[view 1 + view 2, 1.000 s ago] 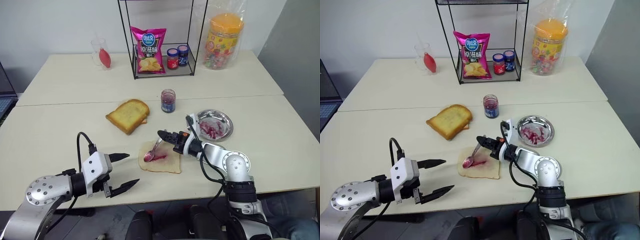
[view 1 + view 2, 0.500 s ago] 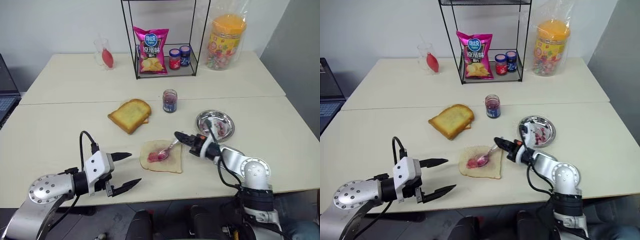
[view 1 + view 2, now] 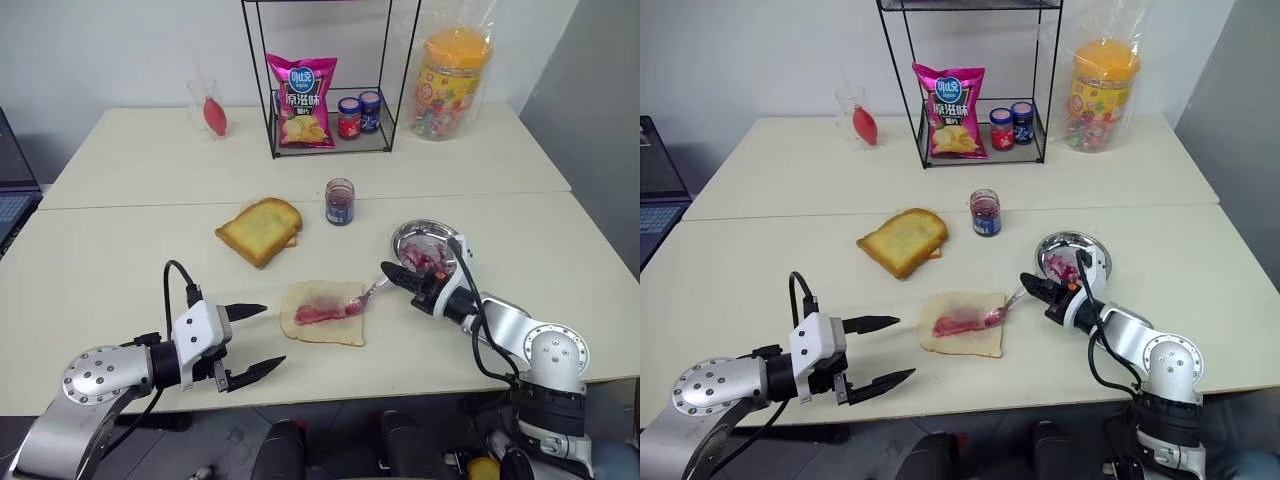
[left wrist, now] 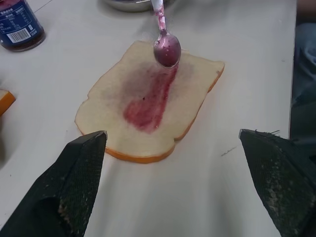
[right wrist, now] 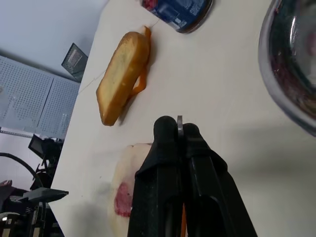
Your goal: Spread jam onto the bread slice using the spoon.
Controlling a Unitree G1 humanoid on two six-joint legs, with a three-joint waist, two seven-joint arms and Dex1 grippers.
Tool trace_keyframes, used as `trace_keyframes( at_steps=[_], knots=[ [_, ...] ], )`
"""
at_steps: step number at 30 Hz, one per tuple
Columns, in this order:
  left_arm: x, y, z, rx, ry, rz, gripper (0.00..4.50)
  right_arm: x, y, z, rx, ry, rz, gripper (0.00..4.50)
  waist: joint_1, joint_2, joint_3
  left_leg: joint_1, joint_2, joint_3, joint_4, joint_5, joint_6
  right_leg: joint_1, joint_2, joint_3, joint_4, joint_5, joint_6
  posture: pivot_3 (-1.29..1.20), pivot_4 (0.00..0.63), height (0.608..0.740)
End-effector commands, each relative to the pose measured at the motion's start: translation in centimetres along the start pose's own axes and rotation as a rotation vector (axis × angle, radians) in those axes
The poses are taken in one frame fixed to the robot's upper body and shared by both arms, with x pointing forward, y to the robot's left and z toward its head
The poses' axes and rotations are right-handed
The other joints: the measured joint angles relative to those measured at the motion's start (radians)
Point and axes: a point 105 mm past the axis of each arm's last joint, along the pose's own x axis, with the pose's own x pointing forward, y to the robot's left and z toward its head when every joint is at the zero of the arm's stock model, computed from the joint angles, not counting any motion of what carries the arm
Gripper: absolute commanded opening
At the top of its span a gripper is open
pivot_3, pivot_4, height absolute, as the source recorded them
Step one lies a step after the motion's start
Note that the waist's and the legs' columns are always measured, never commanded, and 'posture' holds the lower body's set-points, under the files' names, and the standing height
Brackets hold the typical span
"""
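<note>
My right gripper sets the silver spoon into the jam-smeared steel dish point(image 3: 445, 250) next, handle over the dish's rim.
The pale bread slice point(image 3: 322, 313) lies near the table's front edge with a reddish jam point(image 3: 318, 314) streak across its middle. The silver spoon point(image 3: 364, 298) is held by its handle in my right gripper point(image 3: 392, 273), which is shut on it; the bowl rests at the slice's right edge. In the left wrist view the spoon point(image 4: 165, 43) bowl sits at the far end of the jam point(image 4: 149, 98) smear. My left gripper point(image 3: 255, 338) stands open just left of the slice, nothing between its fingers point(image 4: 74, 182).
A round steel dish point(image 3: 430, 245) with jam smears sits right of the slice. Golden toast point(image 3: 258, 230) and a small dark jar point(image 3: 338, 201) lie behind. A wire rack point(image 3: 325, 100) with a chip bag, a candy tub point(image 3: 448, 70) and a glass point(image 3: 202, 104) stand at the back.
My right gripper has drawn the spoon rightward across the slice, from its left part to its right edge, leaving a longer jam streak. The left gripper has stayed put.
</note>
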Motion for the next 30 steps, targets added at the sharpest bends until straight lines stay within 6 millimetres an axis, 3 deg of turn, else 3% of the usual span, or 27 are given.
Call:
trace_keyframes(
  at_steps=[1, 11, 16, 19, 30],
  knots=[
    [0.2, -0.1, 0.4, 0.028, -0.021, 0.001, 4.50, 0.5, 3.1, 0.6, -0.019, -0.025, 0.099, 0.04, -0.001, 0.000, 0.000, 0.000, 0.000, 0.000, 0.000, 0.000, 0.000, 0.000, 0.000, 0.000, 0.000, 0.000, 0.000, 0.00, 0.150, 0.740],
    [0.3, -0.1, 0.4, 0.032, -0.027, 0.004, 4.50, 1.3, 1.9, -1.9, 0.007, 0.059, 0.064, 0.04, -0.001, 0.000, 0.000, -0.001, 0.001, 0.000, -0.001, 0.000, 0.000, 0.000, 0.001, 0.000, 0.000, -0.001, -0.001, 0.00, 0.150, 0.740],
    [0.4, -0.3, 0.6, 0.029, -0.034, 0.003, 4.50, 0.4, 0.3, -2.7, -0.012, 0.094, 0.014, 0.04, -0.001, 0.000, 0.000, 0.000, 0.001, -0.001, -0.001, 0.000, 0.000, 0.000, 0.001, 0.000, 0.000, -0.001, -0.001, 0.00, 0.150, 0.740],
    [0.4, -0.3, 0.8, 0.024, -0.041, 0.002, 4.50, -0.9, -0.6, -1.8, -0.032, 0.075, -0.016, 0.04, 0.002, 0.000, 0.000, 0.000, 0.001, 0.000, -0.001, 0.000, 0.000, 0.000, 0.001, 0.000, 0.000, -0.001, -0.001, 0.00, 0.150, 0.740],
    [1.3, 0.4, 3.8, 0.024, -0.097, -0.069, 4.50, -0.7, 3.4, 2.7, -0.085, -0.067, 0.109, 0.04, 0.000, 0.000, 0.000, 0.000, 0.000, -0.001, 0.000, 0.000, 0.000, 0.000, 0.001, 0.000, 0.001, -0.001, -0.001, 0.00, 0.150, 0.740]
  ],
)
